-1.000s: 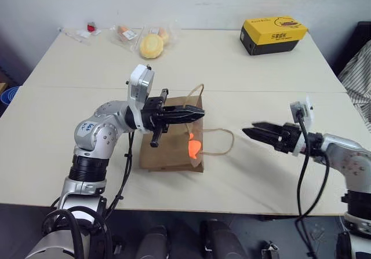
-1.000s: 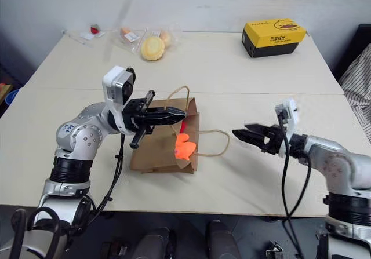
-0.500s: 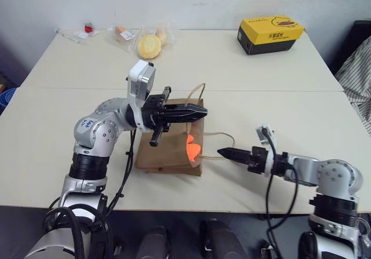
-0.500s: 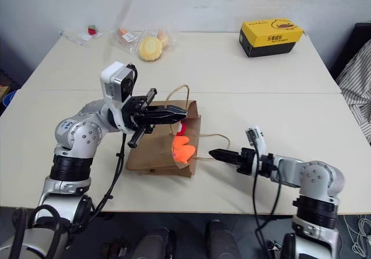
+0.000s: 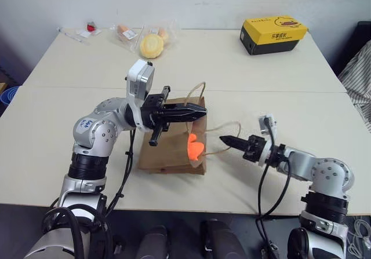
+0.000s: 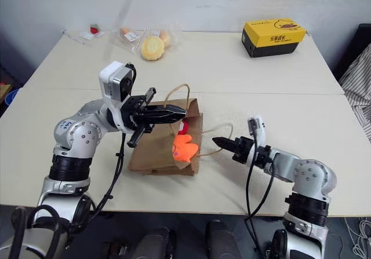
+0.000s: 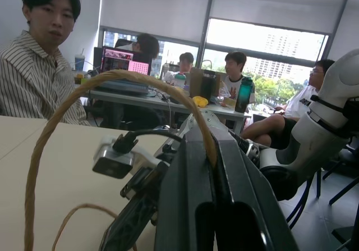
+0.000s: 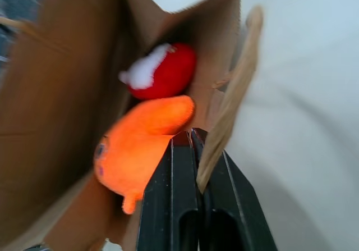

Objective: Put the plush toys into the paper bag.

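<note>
My left gripper will next release the brown paper bag, which lies on its side now, once it stands upright on the table [image 5: 211, 141] between my grippers' fingers.
The brown paper bag [image 5: 168, 152] lies on its side on the table with its mouth facing right. My left gripper [image 5: 199, 112] is shut on the bag's upper handle [image 7: 112, 80] and holds the top edge up. An orange plush toy [image 5: 195, 148] sits in the mouth, and a red-and-white plush toy [image 8: 165, 71] lies just behind the orange one [image 8: 140, 144]. My right gripper [image 5: 224, 138] is level at the mouth, shut, with the lower handle cord [image 8: 230, 105] running in between its fingertips.
A yellow-and-black box [image 5: 273, 34] stands at the far right. Wrapped buns [image 5: 151, 44] and a small red item [image 5: 90, 26] lie at the far left. Striped fabric [image 5: 359, 73] hangs past the right edge. Several people [image 7: 39, 71] sit beyond the table.
My right gripper swung in to the left, from well right of the bag to its lower handle, and went from open to shut. The left gripper kept its hold.
</note>
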`<control>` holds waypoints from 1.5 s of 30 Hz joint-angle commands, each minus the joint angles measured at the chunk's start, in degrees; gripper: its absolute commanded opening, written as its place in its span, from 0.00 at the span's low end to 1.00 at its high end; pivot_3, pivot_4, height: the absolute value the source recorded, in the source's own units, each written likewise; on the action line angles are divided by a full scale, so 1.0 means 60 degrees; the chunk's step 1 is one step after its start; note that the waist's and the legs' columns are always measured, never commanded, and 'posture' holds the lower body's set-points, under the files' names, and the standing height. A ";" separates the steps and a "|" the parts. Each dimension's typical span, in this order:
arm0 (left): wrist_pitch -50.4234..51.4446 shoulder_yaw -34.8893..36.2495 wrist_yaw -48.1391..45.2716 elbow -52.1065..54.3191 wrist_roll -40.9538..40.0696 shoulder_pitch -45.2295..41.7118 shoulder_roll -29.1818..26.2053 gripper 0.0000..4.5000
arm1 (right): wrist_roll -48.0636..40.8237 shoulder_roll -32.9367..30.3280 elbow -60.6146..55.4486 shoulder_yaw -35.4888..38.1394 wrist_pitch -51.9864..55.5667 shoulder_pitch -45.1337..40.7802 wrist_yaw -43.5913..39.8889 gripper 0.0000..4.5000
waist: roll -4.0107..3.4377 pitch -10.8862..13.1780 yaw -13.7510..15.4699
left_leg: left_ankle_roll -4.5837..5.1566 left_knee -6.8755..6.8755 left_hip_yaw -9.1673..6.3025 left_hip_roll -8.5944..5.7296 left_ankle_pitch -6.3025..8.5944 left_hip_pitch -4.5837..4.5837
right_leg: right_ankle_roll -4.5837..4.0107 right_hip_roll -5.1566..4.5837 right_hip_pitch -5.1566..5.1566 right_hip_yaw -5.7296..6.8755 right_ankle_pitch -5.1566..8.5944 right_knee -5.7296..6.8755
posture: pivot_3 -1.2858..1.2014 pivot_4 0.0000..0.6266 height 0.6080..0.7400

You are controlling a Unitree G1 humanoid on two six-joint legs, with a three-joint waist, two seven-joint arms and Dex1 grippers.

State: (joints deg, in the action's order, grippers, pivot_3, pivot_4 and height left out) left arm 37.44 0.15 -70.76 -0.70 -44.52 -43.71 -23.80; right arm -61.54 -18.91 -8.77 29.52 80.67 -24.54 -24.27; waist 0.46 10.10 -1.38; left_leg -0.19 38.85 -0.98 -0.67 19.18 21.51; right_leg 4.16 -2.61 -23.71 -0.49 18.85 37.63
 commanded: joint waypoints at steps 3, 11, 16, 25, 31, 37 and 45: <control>-0.0203 0.0347 0.0033 0.0118 -0.0090 -0.0221 -0.0142 0.00 | -0.3121 -0.0897 -0.1136 0.1567 -0.0812 -0.0421 0.0228 0.01 | 0.0000 0.0001 0.0007 | 0.0005 0.0001 0.0000 0.0000 0.0003 0.0000 | 0.0000 0.0000 0.0003 -0.0001 0.0000 -0.0006 | 0.52 0.24 1.00; -0.1642 0.0609 0.0598 -0.1380 0.0699 -0.1054 0.0387 0.00 | -0.5606 -0.2272 -0.1384 0.0943 -0.2635 -0.1751 0.1912 0.01 | 0.0002 0.0002 -0.0015 | 0.0011 0.0003 0.0004 0.0001 0.0004 0.0000 | 0.0000 0.0000 0.0002 0.0001 0.0000 -0.0006 | 0.52 0.24 1.00; -0.2993 0.0552 0.0855 -0.2393 0.1531 -0.1321 0.0678 0.00 | -0.4783 -0.2111 -0.1587 -0.0074 -0.3421 -0.1170 0.1832 0.01 | 0.0003 0.0002 0.0006 | 0.0017 0.0001 0.0004 0.0002 0.0006 0.0007 | 0.0001 0.0002 0.0003 0.0003 0.0000 -0.0018 | 0.52 0.24 1.00; -0.3383 -0.0030 0.0479 -0.1900 0.1958 -0.0602 0.0877 0.00 | -0.2240 -0.2472 -0.2117 -0.0838 -0.4661 0.0774 0.0830 0.01 | 0.0003 0.0002 0.0219 | 0.0025 0.0012 0.0005 0.0001 0.0011 0.0037 | 0.0008 -0.0001 -0.0011 0.0002 -0.0004 -0.0033 | 0.52 0.24 1.00; -0.3230 0.0232 0.0912 -0.1826 0.1873 -0.0491 0.0887 0.00 | -0.3607 -0.2774 -0.2360 -0.0365 -0.4622 0.1107 0.0594 0.13 | 0.0003 0.0002 0.0220 | 0.0024 0.0015 -0.0001 0.0002 0.0010 0.0033 | 0.0008 -0.0001 -0.0007 0.0004 -0.0004 -0.0032 | 0.52 0.24 1.00; -0.2952 0.0241 0.1101 -0.1480 0.1871 -0.0304 0.0685 0.43 | -0.3629 -0.3333 -0.2705 -0.0310 -0.4692 0.1839 -0.0189 0.60 | 0.0005 0.0003 0.0228 | 0.0032 0.0015 0.0000 0.0002 0.0015 0.0034 | 0.0008 -0.0001 -0.0002 0.0005 -0.0005 -0.0036 | 0.52 0.24 1.00; -0.2482 0.0503 0.0711 -0.1239 0.1738 0.0081 -0.0298 1.00 | -0.3600 -0.4379 -0.3007 -0.0056 -0.4633 0.2746 -0.1469 1.00 | 0.0005 0.0004 0.0225 | 0.0034 0.0013 -0.0001 0.0003 0.0016 0.0026 | 0.0008 0.0001 0.0003 0.0005 -0.0004 -0.0036 | 0.52 0.24 1.00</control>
State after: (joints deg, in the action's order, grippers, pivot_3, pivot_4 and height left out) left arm 22.22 2.07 -65.81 -11.11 -33.10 -43.64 -24.90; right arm -84.12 -43.87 -24.77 27.54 53.74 -8.79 -30.67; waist 0.49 10.13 -0.03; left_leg 0.03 38.94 -0.99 -0.66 19.29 21.66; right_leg 4.21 -2.61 -23.68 -0.46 18.82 37.40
